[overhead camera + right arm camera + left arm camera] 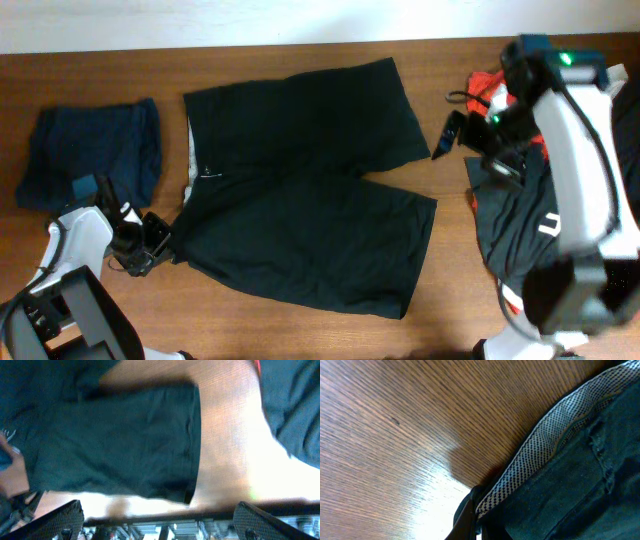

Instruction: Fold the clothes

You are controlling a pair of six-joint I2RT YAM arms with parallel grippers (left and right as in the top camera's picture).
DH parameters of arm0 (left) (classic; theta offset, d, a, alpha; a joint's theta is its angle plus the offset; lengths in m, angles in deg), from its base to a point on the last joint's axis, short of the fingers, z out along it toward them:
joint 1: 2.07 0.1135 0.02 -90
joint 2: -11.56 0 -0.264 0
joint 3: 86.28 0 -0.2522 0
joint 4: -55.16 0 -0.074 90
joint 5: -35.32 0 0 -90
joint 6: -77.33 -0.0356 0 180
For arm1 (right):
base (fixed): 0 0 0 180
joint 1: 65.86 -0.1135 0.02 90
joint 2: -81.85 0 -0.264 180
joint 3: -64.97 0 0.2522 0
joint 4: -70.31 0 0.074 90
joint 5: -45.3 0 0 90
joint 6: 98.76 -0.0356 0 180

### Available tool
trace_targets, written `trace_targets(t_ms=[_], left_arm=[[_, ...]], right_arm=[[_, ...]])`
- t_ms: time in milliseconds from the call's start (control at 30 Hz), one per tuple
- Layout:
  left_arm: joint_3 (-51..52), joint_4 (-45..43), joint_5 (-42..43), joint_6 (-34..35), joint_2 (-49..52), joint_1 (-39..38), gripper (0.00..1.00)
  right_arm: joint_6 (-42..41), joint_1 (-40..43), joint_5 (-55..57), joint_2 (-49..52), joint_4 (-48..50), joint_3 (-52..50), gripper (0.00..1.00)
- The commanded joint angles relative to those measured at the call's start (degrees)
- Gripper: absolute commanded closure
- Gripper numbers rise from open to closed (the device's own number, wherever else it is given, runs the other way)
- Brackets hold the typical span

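The corner of the black shorts' waistband is bunched crooked in my left gripper, so I will open it and take hold of the shorts' near side (204, 272) just in from that corner.
Black shorts (300, 190) lie spread flat in the middle of the table, waistband to the left and both legs to the right. My left gripper (152, 245) is at the near-left corner of the waistband. In the left wrist view its dark fingers (470, 522) are closed on the checkered inner waistband (540, 445). My right gripper (447, 135) hovers just right of the far leg's hem. In the right wrist view its fingers (157, 522) stand wide apart and empty, above the hem of that leg (192, 440).
A folded navy garment (90, 155) lies at the far left. A pile of dark and red clothes (520, 215) lies at the right edge, partly under the right arm. Bare wood (450, 250) shows between the shorts and the pile.
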Motion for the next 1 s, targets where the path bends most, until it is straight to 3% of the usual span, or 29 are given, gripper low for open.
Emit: trace_targets(t_ms=[0,100,200,400,500,667,900,967], left_arm=[[0.09,-0.13,-0.24,-0.9,-0.85,0.17,0.97],[0.09,-0.11,0.22,-0.9,-0.87,0.13,0.99],[0.09,0.04,0.33,-0.94,-0.87,-1.31,0.99],[0.09,0.17,-2.16,-3.3,-0.87,-9.6,0.99],[0.09,0.94,-3.45,-3.3,-0.87,-11.04,1.0],[0.09,5.51,-3.48,-3.28,-0.87,-11.08,0.99],[0.09,8.35,-5.14,-3.3,-0.87,-11.08,0.99],[0.07,9.35,-5.44,-3.41,-0.87,-11.08,1.0]], right_arm=[[-4.5,-0.26,-3.54,-13.62,4.74,-14.36,0.01],[-11.74,-1.2,-10.27,-30.45,13.92,-37.75,0.01],[-18.71,-4.98,-10.56,-37.7,20.79,-51.67,0.01],[-34.23,-22.21,-11.87,-34.95,39.85,-68.11,0.01],[-44.35,-28.96,-5.2,-34.29,45.88,-72.28,0.02],[-47.28,-30.32,0.72,-34.29,48.19,-75.45,0.21],[-48.89,-30.32,6.34,-31.34,49.59,-75.58,0.96],[-48.63,-30.32,7.82,-29.16,49.44,-75.58,0.96]])
